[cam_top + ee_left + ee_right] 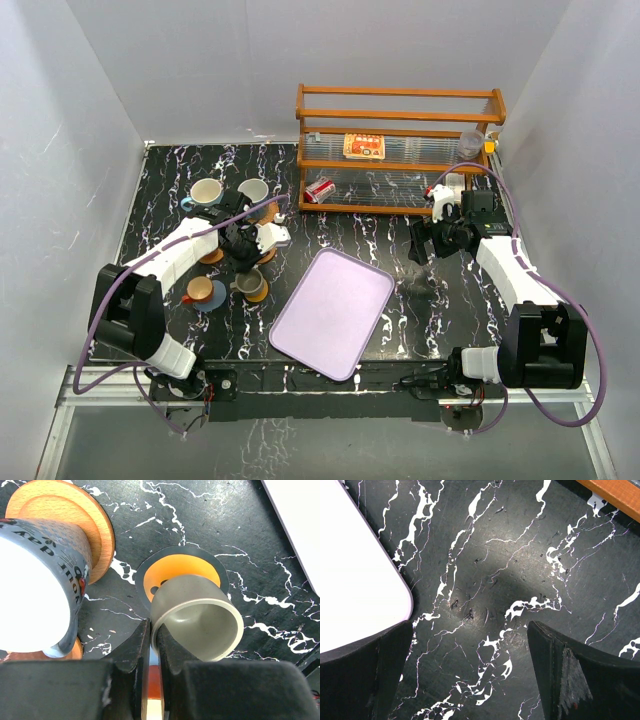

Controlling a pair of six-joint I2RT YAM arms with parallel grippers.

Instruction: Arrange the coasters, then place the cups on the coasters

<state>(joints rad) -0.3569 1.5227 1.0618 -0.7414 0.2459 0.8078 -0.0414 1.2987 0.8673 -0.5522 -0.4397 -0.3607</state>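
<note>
Next, I release the olive-grey cup from my left gripper on the orange coaster with black dots (252, 289) (185, 591).
My left gripper (154, 630) is shut on the wall of an olive-grey cup (200, 615), one finger inside the rim and one outside. The cup is over an orange coaster with black dots (175, 570). To its left, a grey printed mug (40, 595) stands on a plain orange coaster (75, 520). In the top view the held cup (247, 282) is near the left arm's gripper (243, 266). A pale blue cup (205, 192) and a white cup (253, 189) stand farther back. A cup with orange inside (200, 290) sits on a grey-blue coaster (214, 300). My right gripper (470, 630) hangs open over bare table.
The lilac tray (330, 310) lies in the middle, and its corner (355, 570) is beside my right gripper's left finger. A wooden rack (400, 150) stands at the back right. A red-and-white can (320, 190) lies at its left end.
</note>
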